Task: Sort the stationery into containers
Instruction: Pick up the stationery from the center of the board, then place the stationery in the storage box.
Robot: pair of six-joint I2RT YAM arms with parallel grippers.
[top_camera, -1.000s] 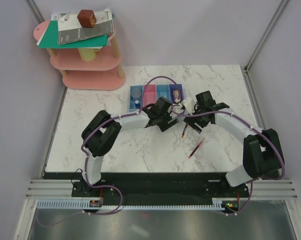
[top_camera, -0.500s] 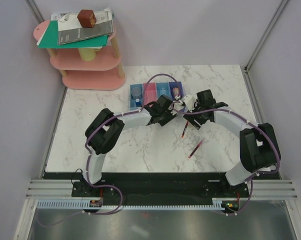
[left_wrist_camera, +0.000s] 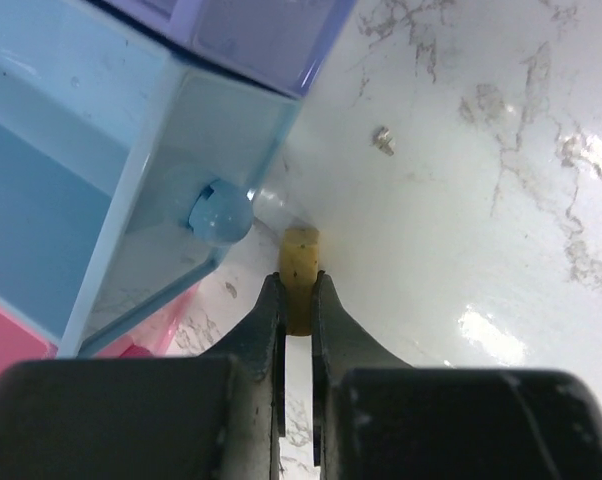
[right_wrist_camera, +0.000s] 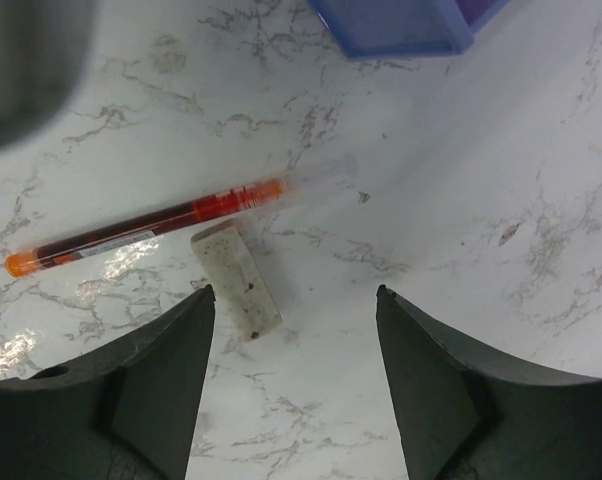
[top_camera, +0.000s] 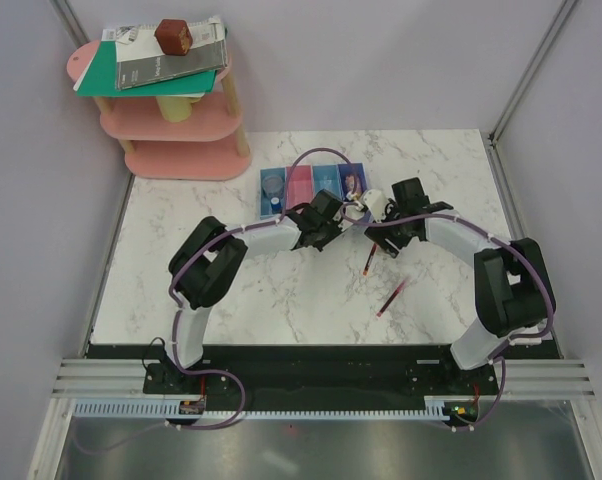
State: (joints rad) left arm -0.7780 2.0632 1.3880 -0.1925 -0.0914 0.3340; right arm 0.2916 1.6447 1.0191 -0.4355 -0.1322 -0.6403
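My left gripper has the small tan eraser. It will put the eraser down in the back half of the pink container (top_camera: 299,182).
In the left wrist view my left gripper (left_wrist_camera: 298,287) is shut on a small tan eraser (left_wrist_camera: 301,262) that rests on the marble beside the corner of the blue container (left_wrist_camera: 111,200). My right gripper (right_wrist_camera: 296,292) stands open just above the table. A dirty pale eraser (right_wrist_camera: 236,278) lies near its left finger, and a red pen (right_wrist_camera: 151,228) lies just beyond that eraser. From above, the row of four containers (top_camera: 314,190) sits behind both grippers, with the left gripper (top_camera: 343,222) close to its front right corner. Two red pens (top_camera: 369,260) (top_camera: 391,298) lie on the table.
A pink tiered shelf (top_camera: 171,125) stands at the back left with books and a brown cube (top_camera: 173,36) on top. The light blue bin holds a round clear piece (top_camera: 272,184) and a small blue cylinder (top_camera: 272,208). Walls close in both sides.
My left gripper has reached toward the containers' front right corner and closed on the tan eraser. The right arm has edged back toward the containers, its jaws a little narrower.
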